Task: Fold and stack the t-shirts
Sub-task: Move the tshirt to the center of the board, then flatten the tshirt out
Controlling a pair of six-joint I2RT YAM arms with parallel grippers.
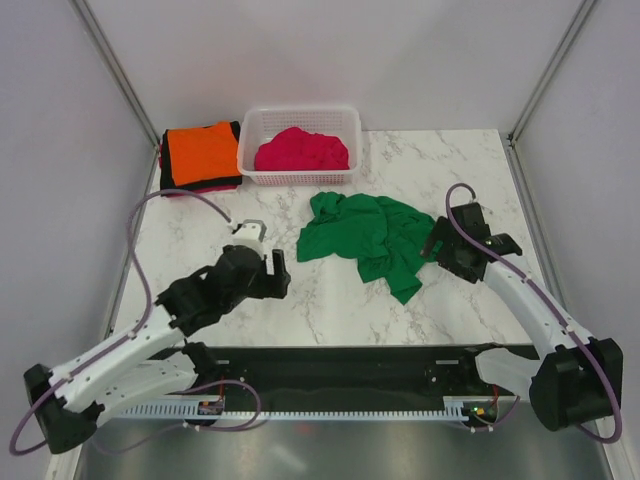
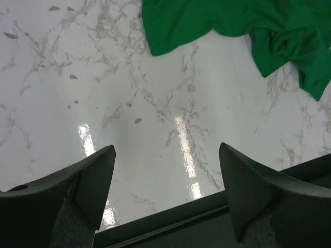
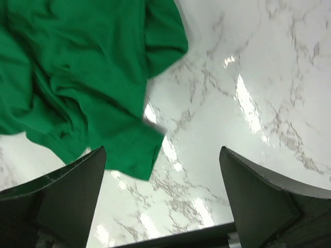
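The green t-shirt's closest corner (image 1: 301,259) (image 2: 154,52) is at the end away from my right gripper. My left gripper will go there next and close on it.
A bright green t-shirt (image 1: 368,238) lies crumpled in the middle of the marble table; it also shows in the left wrist view (image 2: 243,26) and the right wrist view (image 3: 83,77). A magenta-pink t-shirt (image 1: 301,151) sits in the white basket (image 1: 250,140). An orange t-shirt (image 1: 200,150) lies folded on dark ones (image 1: 203,186) at the back left. My left gripper (image 1: 262,262) is open and empty, left of the green shirt. My right gripper (image 1: 445,247) is open and empty at the shirt's right edge. In the wrist views the left gripper hangs over bare marble, the right one over the green shirt's edge.
White side walls with metal posts close in the table at left and right. A black rail (image 1: 350,365) runs along the near edge between the arm bases.
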